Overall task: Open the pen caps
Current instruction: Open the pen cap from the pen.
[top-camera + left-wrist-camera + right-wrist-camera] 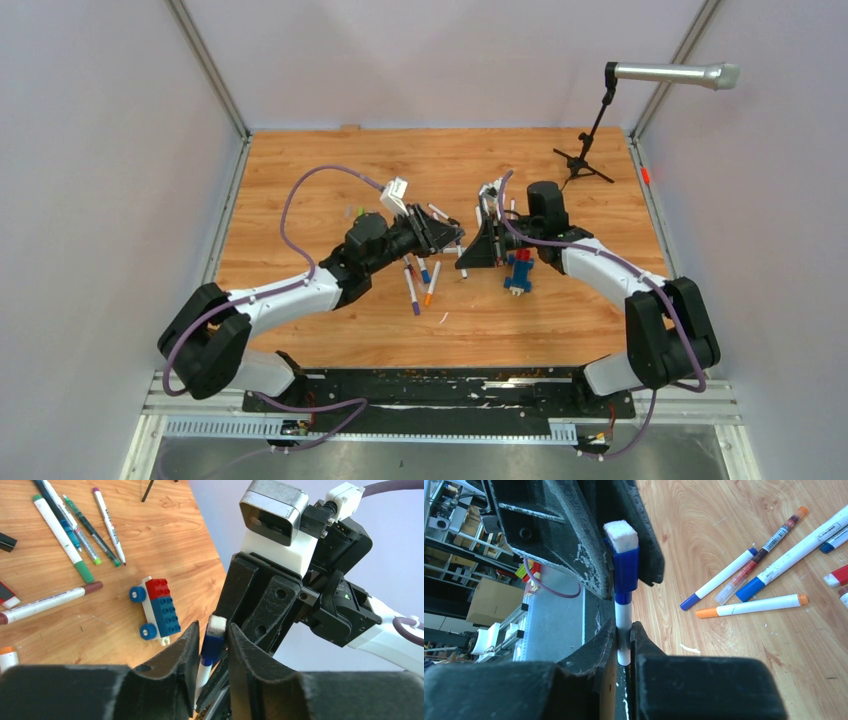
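The robot's right gripper should lay the pen's white body down on the wood (520,222) beside the pens beyond the blue-and-red toy block.
One pen is held between both grippers above the middle of the table (300,170). My left gripper (214,630) is shut on its blue pen cap (212,647), which has a white square end. My right gripper (624,627) is shut on the pen's white barrel (624,640). The blue cap (625,570) sits at the barrel's upper end, between the left gripper's fingers. In the top view the left gripper (450,243) and right gripper (480,245) meet tip to tip. Several other capped pens lie on the wood, among them an orange-capped one (749,605) and a blue-capped one (719,587).
A blue-and-red toy block on wheels (518,272) lies under the right wrist and also shows in the left wrist view (157,607). More pens (62,535) lie beyond it. A microphone stand (585,160) stands at the back right. Pens (412,290) lie under the left wrist.
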`<state>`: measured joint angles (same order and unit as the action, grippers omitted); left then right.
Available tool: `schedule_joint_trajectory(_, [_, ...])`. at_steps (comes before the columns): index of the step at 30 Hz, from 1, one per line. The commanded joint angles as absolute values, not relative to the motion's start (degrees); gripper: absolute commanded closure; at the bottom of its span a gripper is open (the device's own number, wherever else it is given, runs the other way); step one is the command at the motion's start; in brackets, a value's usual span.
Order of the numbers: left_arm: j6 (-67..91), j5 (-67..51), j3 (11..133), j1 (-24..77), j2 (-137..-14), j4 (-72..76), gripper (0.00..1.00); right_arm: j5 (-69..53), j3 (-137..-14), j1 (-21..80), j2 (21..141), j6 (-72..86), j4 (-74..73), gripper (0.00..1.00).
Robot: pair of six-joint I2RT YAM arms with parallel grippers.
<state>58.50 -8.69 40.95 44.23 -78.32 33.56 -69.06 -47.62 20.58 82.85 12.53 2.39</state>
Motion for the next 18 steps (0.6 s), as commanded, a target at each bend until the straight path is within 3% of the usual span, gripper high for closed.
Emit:
schedule_joint_trajectory(1, [56.4,-10.3,43.8,44.4,-79.1,33.4,0.71,-69.6,-48.5,20.9,83.3,11.8,2.7,1.00])
schedule_joint_trajectory(4, [55.9,-11.4,44.9,44.4,-79.9,33.5,0.83,-69.6,-48.5,20.9,83.5,12.4,3.0,1.00])
schedule_joint_trajectory(6, [54.8,-11.6,45.7,44.3,-80.2,33.4,0.99,-69.8,-48.4,20.9,83.6,12.8,3.4,1.00])
schedule_joint_trajectory(18, [50.2,-2.6,70.3,25.4,-84.3,28.7,1.00,-70.5,-47.6,28.8,85.8,9.4,1.7,1.00])
